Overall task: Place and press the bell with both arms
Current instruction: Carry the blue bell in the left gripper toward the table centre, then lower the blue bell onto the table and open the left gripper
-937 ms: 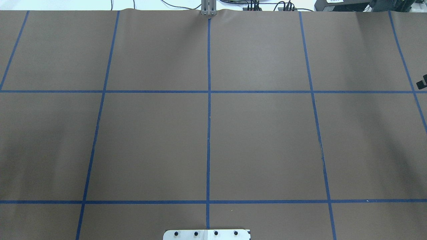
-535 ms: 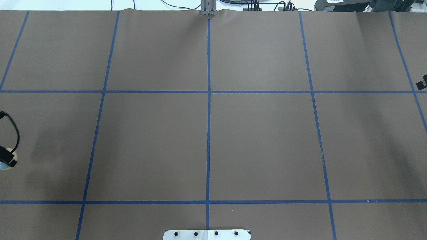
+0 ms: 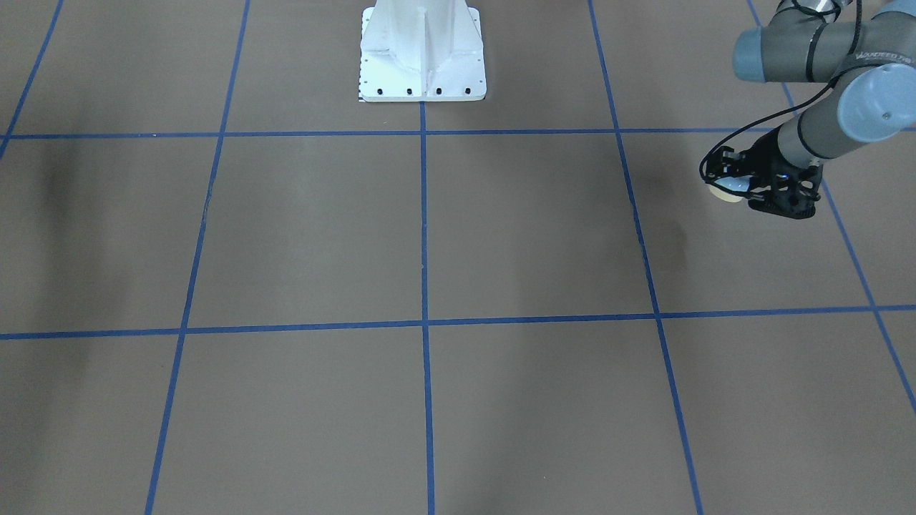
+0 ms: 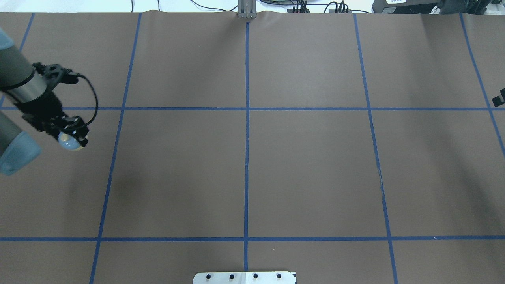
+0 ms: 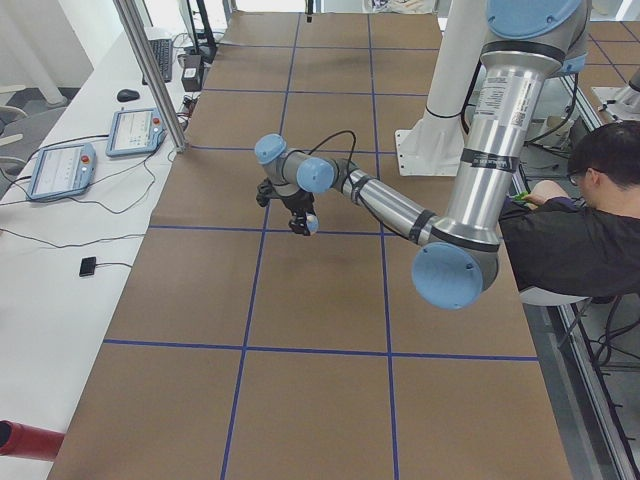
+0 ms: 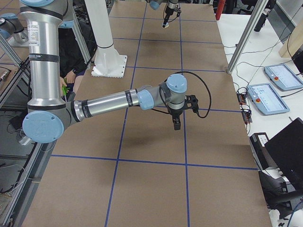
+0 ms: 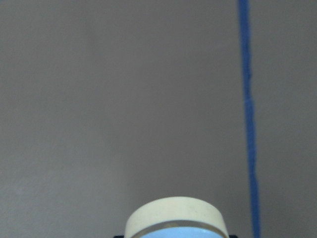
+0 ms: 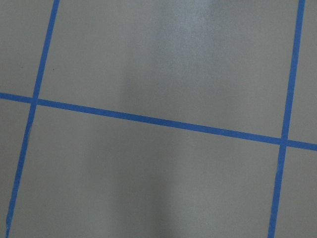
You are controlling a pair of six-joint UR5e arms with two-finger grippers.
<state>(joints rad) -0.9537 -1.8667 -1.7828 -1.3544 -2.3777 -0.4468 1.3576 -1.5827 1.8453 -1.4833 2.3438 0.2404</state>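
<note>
My left gripper needs to put the bell down on the white pedestal's blue tape line, just before its farther crossing (image 3: 425, 303).
The small light-blue bell (image 4: 70, 142) with a cream base ring is held in my left gripper (image 4: 73, 135), which is shut on it. It hangs above the brown table at the left side. It also shows in the front-facing view (image 3: 728, 189) under the gripper (image 3: 748, 187), in the left side view (image 5: 311, 226), and at the bottom of the left wrist view (image 7: 174, 220). My right gripper (image 6: 176, 124) hangs over the table's right end. Only a black fragment (image 4: 499, 97) of it reaches the overhead view, and I cannot tell whether it is open or shut.
The brown table is marked with a grid of blue tape lines (image 4: 247, 130). The white bolted pedestal (image 3: 422, 57) stands at the robot's edge. An operator (image 5: 570, 235) sits beside the base. Tablets (image 5: 138, 130) lie on the white bench beyond the table.
My left arm has come in from the overhead view's left edge, moving right and farther onto the table with the bell in its gripper. The right gripper fragment has hardly moved.
</note>
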